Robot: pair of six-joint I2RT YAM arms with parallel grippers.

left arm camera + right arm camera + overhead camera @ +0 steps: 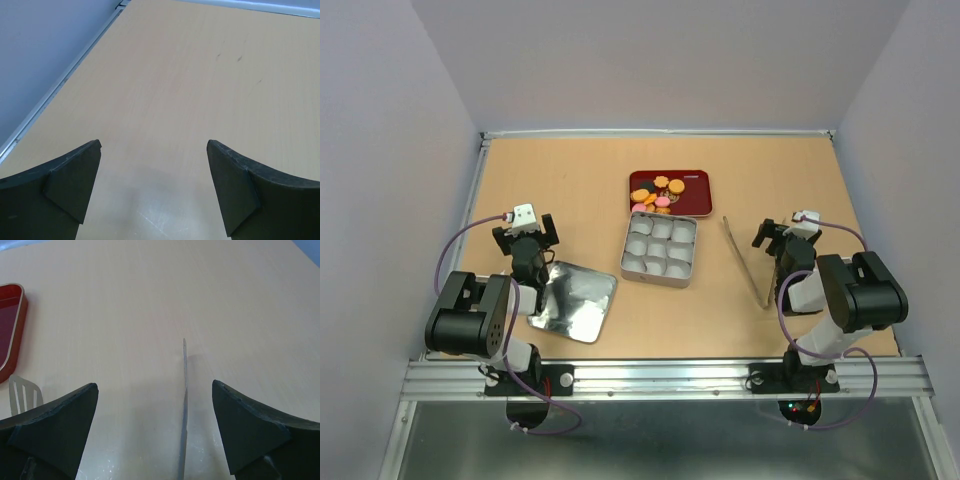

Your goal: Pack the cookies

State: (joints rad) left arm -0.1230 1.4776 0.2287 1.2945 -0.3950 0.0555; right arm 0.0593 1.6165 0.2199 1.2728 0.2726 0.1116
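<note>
The thin metal tool is next for my right gripper, which should close on the middle of the tin-side arm point(748, 266) of that tool.
The cookies point(658, 192), small round and flower-shaped pieces in orange, yellow, pink and dark brown, lie heaped in a dark red tray point(694, 180) at the back centre. Directly in front of it stands a silver square tin point(660, 248) with nine empty compartments. My left gripper point(527, 232) hangs open left of the tin, with only bare table between its fingers point(75, 175). My right gripper point(778, 238) is open right of the tin. In the right wrist view the gripper point(155, 390) straddles a long thin metal tool point(184, 405) without touching it.
A shiny square lid point(575, 300) lies flat on the table by the left arm's base. The thin metal tool point(745, 260) runs diagonally just left of the right arm. The right wrist view catches the tray's corner point(10, 335) and the tool's slotted end point(22, 395). Walls enclose three sides.
</note>
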